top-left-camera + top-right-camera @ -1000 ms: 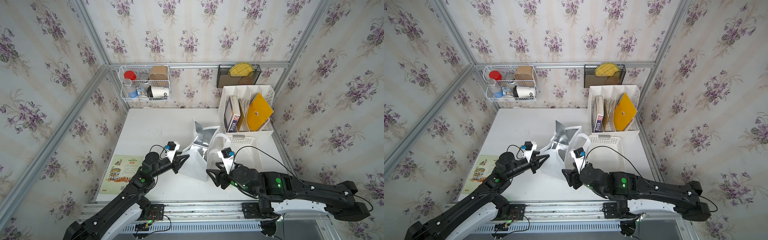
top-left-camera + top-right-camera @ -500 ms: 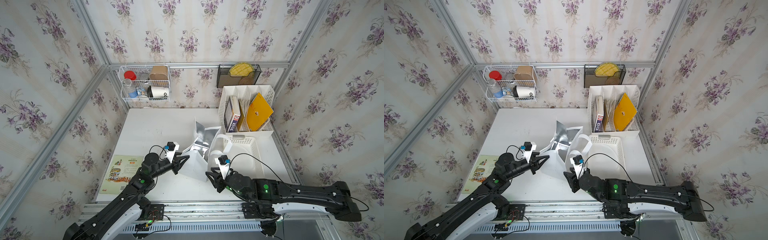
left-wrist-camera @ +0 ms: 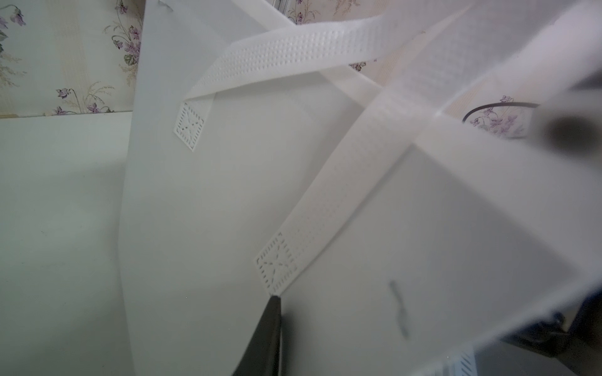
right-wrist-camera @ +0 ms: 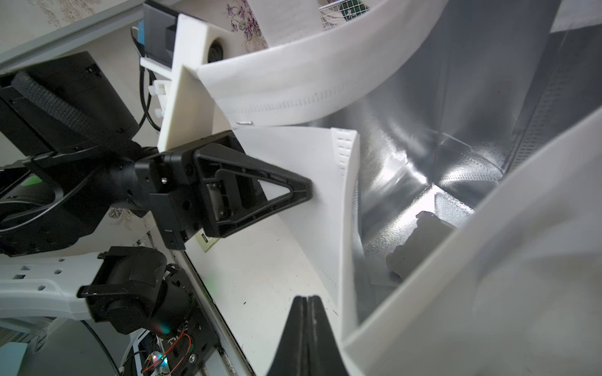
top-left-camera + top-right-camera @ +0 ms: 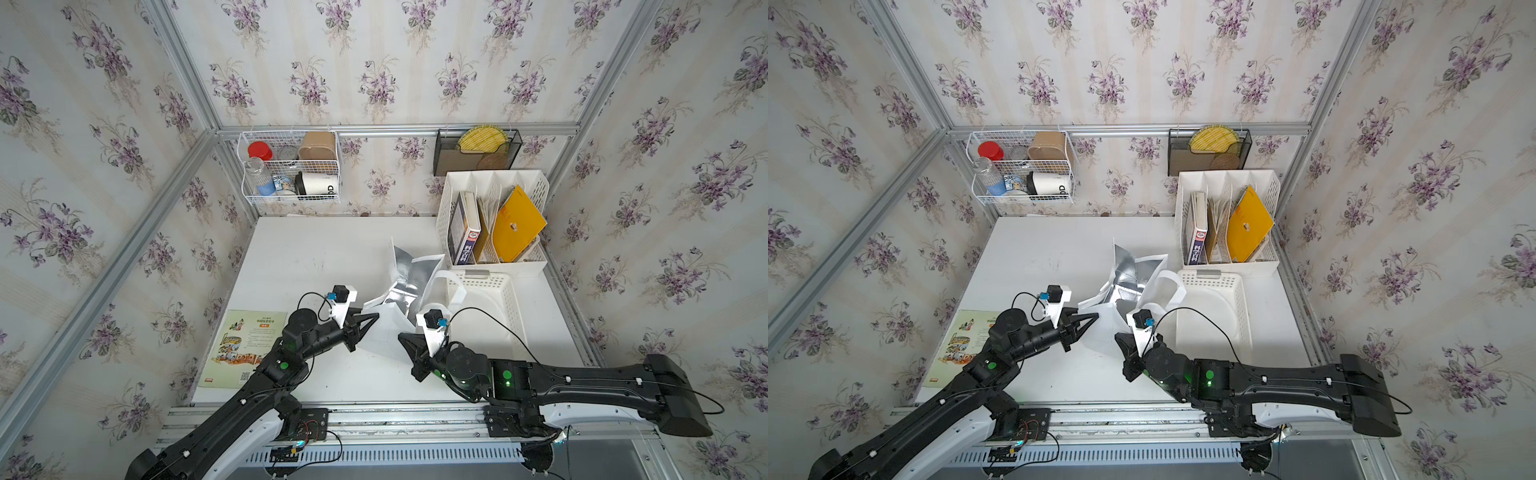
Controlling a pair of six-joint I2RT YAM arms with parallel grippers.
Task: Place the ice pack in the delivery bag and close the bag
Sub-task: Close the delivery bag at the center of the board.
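Note:
Next, my right gripper backs off, opens and pinches that corner's edge (image 5: 414,325), as its closed fingers are beside the near corner of the delivery bag, clear of the fabric.
The delivery bag (image 5: 382,338) (image 5: 1104,332) stands open mid-table, a white tote with silver foil lining (image 4: 407,136) and flat white straps (image 3: 293,55). My left gripper (image 5: 376,316) (image 5: 1096,316) (image 3: 277,296) is shut on the bag's near-left wall; the fabric hides one finger. My right gripper (image 5: 401,336) (image 5: 1118,337) (image 4: 307,298) is all but shut, up by the rim of the bag's near wall. The ice pack does not show clearly. A dim lumpy shape (image 4: 420,241) lies deep in the bag; I cannot tell what it is.
A low white perforated tray (image 5: 509,299) sits just right of the bag, with a white file organizer (image 5: 536,187) of books behind it. A picture booklet (image 5: 245,345) lies at the front left. A wire basket (image 5: 291,195) and a black mesh holder (image 5: 444,153) hang on the back wall.
My right gripper has gone from open to shut and slid a little left along the bag's near side. The left gripper has kept its hold on the bag.

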